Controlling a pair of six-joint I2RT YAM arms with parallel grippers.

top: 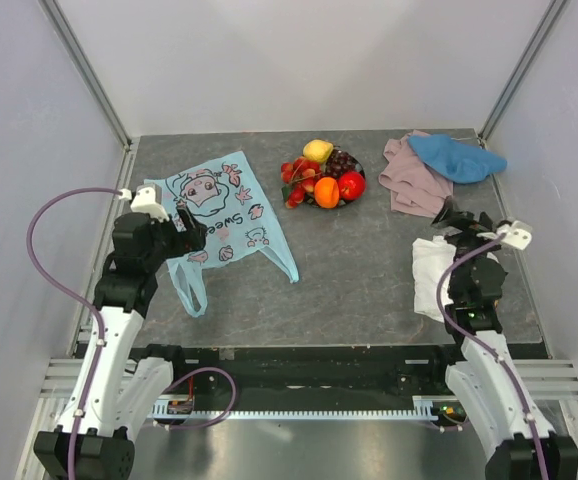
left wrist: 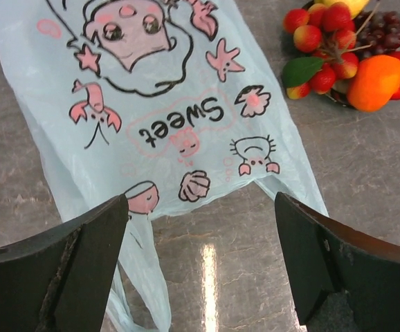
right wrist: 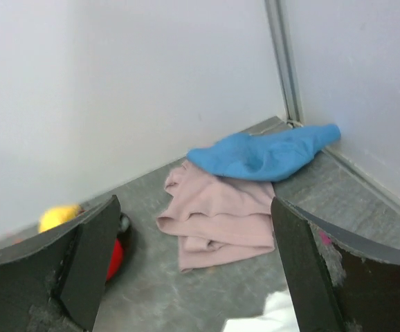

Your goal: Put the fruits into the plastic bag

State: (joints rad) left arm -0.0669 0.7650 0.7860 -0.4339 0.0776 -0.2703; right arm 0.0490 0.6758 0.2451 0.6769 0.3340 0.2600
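Note:
I should next move my left gripper to the plastic bag's handle that is farther from the fruits, and I should close it on the handle's middle (top: 198,285) (left wrist: 149,266).
The light-blue plastic bag (top: 219,215) lies flat on the table at the left, its handles toward the near edge; it fills the upper left wrist view (left wrist: 151,117). The fruits (top: 321,175) are piled on a dark plate at the back middle: lemon (top: 318,150), orange (top: 326,191), apple (top: 351,185), grapes (top: 341,162), small red fruits (top: 297,180). They also show in the left wrist view (left wrist: 345,52). My left gripper (top: 185,222) is open and empty, over the bag's near left part. My right gripper (top: 451,217) is open and empty at the right, over a white cloth.
A pink cloth (top: 407,180) with a blue cloth (top: 457,157) on it lies at the back right, also in the right wrist view (right wrist: 221,214). A white cloth (top: 431,272) lies under the right arm. White walls enclose the table on three sides.

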